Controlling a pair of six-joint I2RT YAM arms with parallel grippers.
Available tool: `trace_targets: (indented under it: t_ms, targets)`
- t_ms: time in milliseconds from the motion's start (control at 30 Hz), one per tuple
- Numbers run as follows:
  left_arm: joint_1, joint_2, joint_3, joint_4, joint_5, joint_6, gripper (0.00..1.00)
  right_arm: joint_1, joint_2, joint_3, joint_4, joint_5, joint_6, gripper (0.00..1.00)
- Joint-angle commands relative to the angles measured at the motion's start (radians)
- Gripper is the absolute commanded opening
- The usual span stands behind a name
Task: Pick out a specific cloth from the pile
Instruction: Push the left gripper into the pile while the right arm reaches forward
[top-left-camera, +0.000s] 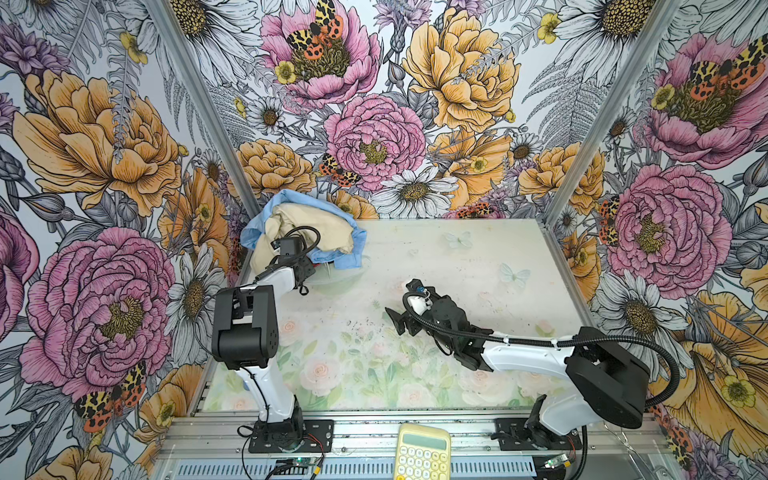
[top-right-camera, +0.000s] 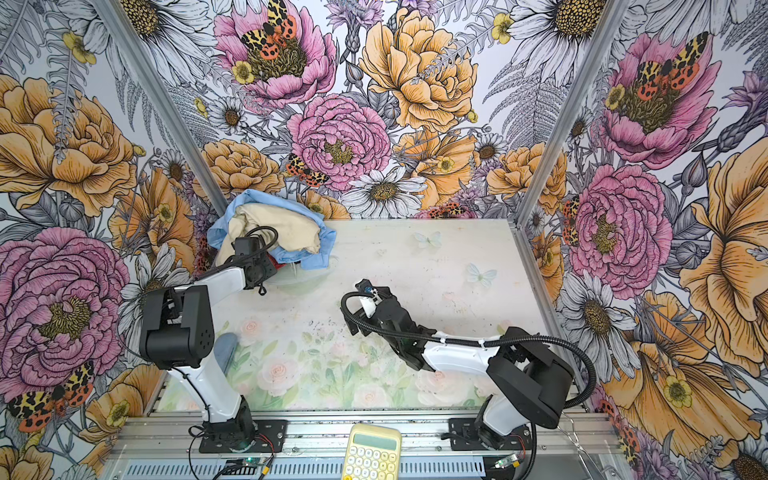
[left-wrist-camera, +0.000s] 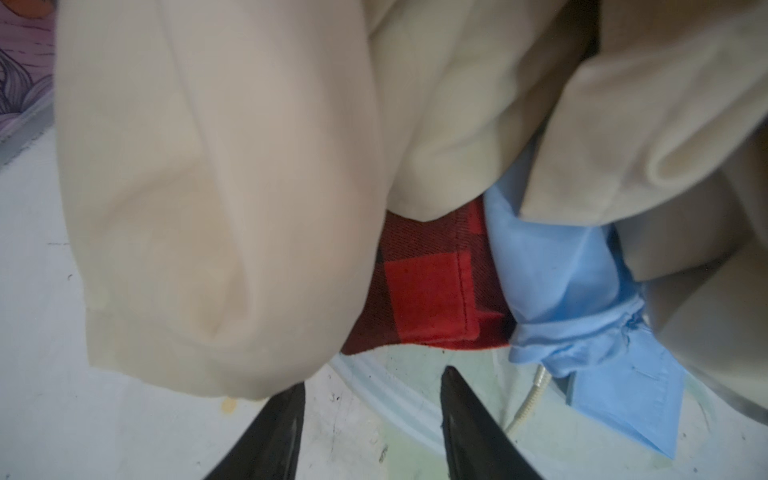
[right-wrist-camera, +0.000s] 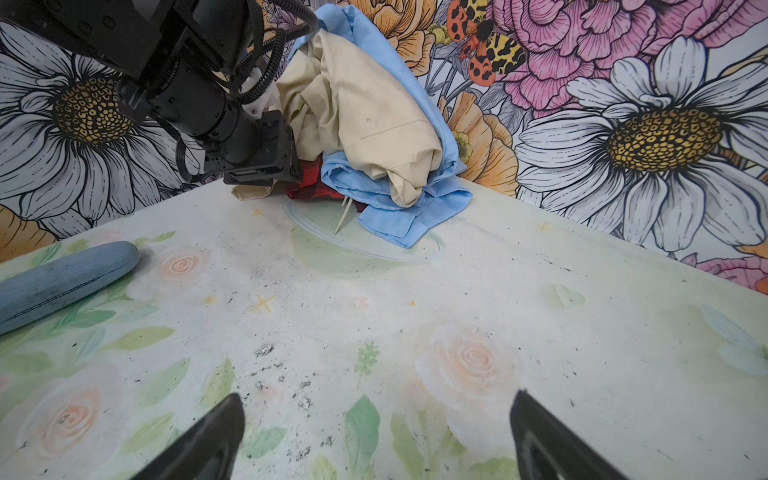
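The left gripper's fingers are short of the plaid cloth's edge, so the robot should move in, pinch the plaid cloth's corner (left-wrist-camera: 472, 316) and pull it out of the pile toward the middle of the table.
The pile sits in the back left corner of the table, a beige cloth (top-left-camera: 309, 230) wrapped in a light blue cloth (top-left-camera: 349, 258). Only a corner of the red-and-black plaid cloth (left-wrist-camera: 432, 291) shows, tucked at the pile's base between the beige (left-wrist-camera: 232, 199) and blue (left-wrist-camera: 557, 274) folds; it also shows as a red patch (right-wrist-camera: 308, 189) in the right wrist view. My left gripper (left-wrist-camera: 374, 380) is open low over the table, its tips just short of the plaid edge, with nothing between them. My right gripper (right-wrist-camera: 377, 395) hangs open over the middle of the table, holding nothing.
A thin white string (right-wrist-camera: 343, 216) trails from the blue cloth onto the table. A blue-grey pouch (right-wrist-camera: 66, 278) lies near the left arm's base. A yellow calculator (top-left-camera: 422, 453) rests on the front rail. The flowered walls (top-left-camera: 249, 166) close in behind the pile.
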Motion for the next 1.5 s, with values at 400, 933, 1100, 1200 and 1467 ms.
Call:
trace_targets:
  t_ms: [400, 933, 1100, 1200, 1467]
  targets:
    - [0.051, 0.129, 0.152, -0.095, 0.029, -0.044, 0.47, -0.003, -0.02, 0.023, 0.017, 0.028, -0.02, 1.0]
    - [0.016, 0.03, 0.128, -0.07, 0.001, -0.002, 0.28, -0.006, -0.026, 0.019, 0.018, 0.033, -0.026, 1.0]
    - [0.016, 0.073, 0.144, -0.09, -0.007, 0.001, 0.47, -0.005, -0.026, 0.018, 0.018, 0.036, -0.029, 0.99]
    - [0.021, 0.123, 0.185, -0.12, -0.006, 0.021, 0.47, -0.007, -0.024, 0.017, 0.018, 0.044, -0.03, 0.99]
    - [0.031, 0.204, 0.282, -0.19, 0.011, 0.029, 0.42, -0.01, -0.009, 0.023, 0.018, 0.043, -0.031, 0.99]
